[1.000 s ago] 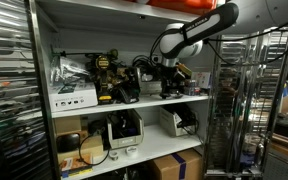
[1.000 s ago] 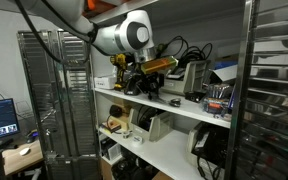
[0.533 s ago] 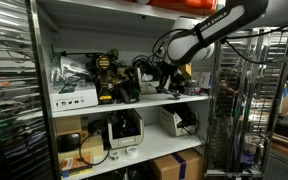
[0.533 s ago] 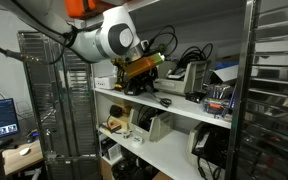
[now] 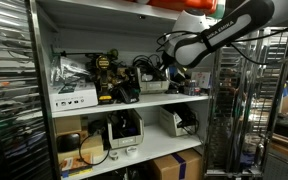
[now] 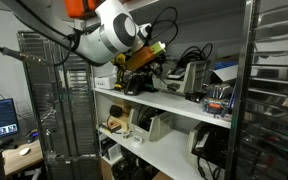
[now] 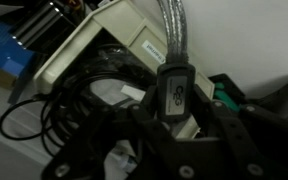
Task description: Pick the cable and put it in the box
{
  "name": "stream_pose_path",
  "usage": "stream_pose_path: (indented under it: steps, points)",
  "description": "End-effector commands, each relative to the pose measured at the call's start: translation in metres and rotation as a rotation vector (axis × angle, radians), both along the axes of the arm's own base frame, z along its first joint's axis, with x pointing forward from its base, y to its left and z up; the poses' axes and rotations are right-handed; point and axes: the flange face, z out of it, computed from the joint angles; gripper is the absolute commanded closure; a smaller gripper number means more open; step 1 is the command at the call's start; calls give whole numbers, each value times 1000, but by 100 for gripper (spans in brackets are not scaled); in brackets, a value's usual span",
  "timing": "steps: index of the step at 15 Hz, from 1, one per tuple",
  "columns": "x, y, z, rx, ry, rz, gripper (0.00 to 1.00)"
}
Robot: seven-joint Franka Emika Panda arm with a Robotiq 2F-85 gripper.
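Note:
The cable, now held by its plug in my gripper, will be let go by my gripper over the black wires in the beige box (image 5: 148, 76) (image 7: 96, 80) on the upper shelf.
The cable (image 7: 62, 112), silvery and braided with a dark plug, shows at the top of the wrist view, running down into my gripper (image 7: 172, 125). The fingers look closed together on its plug. A beige box (image 7: 109, 40) lies just behind the cable. In both exterior views my gripper (image 5: 170, 68) (image 6: 142, 62) hangs just above the cluttered upper shelf (image 5: 169, 99), among dark tools and wires. The cable itself can be made out there, hanging from my gripper.
The upper shelf holds power tools (image 5: 106, 78), a white box (image 5: 72, 97) and tangled wires. The shelf below has open beige bins of cables (image 5: 124, 130) and cardboard cartons (image 5: 179, 166). Metal wire racks (image 5: 234, 100) (image 6: 44, 100) stand on both sides.
The arm has pulled up and back from the shelf, and my gripper now sits higher than a second ago.

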Motion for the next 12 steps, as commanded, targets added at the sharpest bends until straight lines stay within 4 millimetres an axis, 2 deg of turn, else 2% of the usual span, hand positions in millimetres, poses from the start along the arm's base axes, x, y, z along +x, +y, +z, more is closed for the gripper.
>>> stream_pose_path:
  steps: [1,3,5,12]
  points:
    - [13,7,45,27,-171,-79,80]
    - [22,12,59,33,-257,-120,81]
    - [35,16,65,51,-337,-160,81]
    - [93,20,37,144,-520,-264,82]
